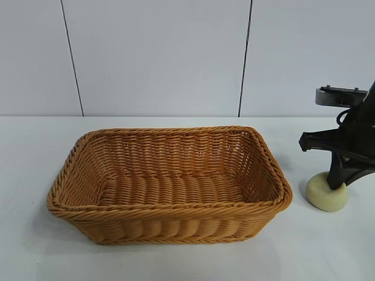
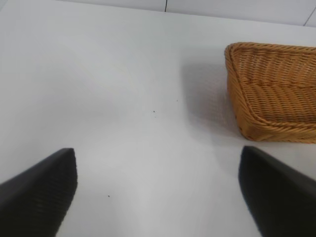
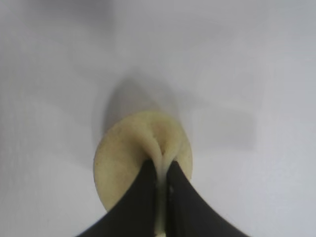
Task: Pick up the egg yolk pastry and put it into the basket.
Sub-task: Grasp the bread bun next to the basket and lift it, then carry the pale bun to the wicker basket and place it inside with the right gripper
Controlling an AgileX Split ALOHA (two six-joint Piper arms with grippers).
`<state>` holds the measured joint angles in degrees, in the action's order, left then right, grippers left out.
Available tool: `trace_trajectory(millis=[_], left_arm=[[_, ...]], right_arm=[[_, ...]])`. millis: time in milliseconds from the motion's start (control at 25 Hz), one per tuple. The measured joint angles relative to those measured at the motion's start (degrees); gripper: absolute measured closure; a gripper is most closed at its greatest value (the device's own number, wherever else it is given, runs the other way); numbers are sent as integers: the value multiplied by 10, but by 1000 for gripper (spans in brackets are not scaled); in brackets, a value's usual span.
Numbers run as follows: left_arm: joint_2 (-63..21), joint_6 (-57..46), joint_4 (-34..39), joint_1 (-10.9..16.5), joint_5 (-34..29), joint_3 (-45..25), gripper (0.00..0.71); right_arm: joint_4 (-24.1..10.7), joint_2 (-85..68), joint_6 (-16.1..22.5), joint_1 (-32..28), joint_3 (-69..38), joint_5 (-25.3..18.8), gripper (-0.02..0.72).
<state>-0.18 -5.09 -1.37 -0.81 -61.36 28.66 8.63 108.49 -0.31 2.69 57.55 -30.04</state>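
Observation:
I need to let go of the egg yolk pastry with my right gripper on the middle of the wicker basket's bottom point(image 1: 181, 185), about midway between the basket's front and back sides.
The egg yolk pastry point(image 1: 327, 192) is a pale cream-yellow lump on the white table, just right of the basket point(image 1: 170, 225). My right gripper point(image 1: 336, 182) comes down on it from above and is shut on it. In the right wrist view the two black fingers point(image 3: 143, 197) pinch a ridge of the soft pastry point(image 3: 123, 153) between them, and the gripper point(image 3: 160, 170) squeezes the top into a fold. My left gripper point(image 2: 158, 163) stands open over bare table, out of the exterior view, with a corner of the basket point(image 2: 247, 123) ahead of it.
The orange-brown wicker basket has nothing in it and takes up the middle of the table point(image 1: 35, 252). A light panelled wall point(image 1: 158, 58) stands behind the table.

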Motion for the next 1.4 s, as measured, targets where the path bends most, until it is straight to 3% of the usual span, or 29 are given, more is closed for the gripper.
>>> trace_trajectory(millis=[160, 560, 680, 1040, 1160, 1400], left_arm=[[0, 0, 0, 0, 0, 0, 67], [0, 0, 0, 0, 0, 0, 67], [0, 0, 0, 0, 0, 0, 67], [0, 0, 0, 0, 0, 0, 67], [0, 0, 0, 0, 0, 0, 67], [0, 0, 0, 0, 0, 0, 67]], right_arm=[[0, -9, 0, 0, 7, -22, 700], [14, -90, 0, 1, 155, -197, 700], [18, -90, 0, 20, 186, -224, 700], [41, -90, 3, 167, 217, -224, 700], [41, -84, 12, 243, 217, -185, 700], [41, -8, 26, 300, 217, -118, 700]])
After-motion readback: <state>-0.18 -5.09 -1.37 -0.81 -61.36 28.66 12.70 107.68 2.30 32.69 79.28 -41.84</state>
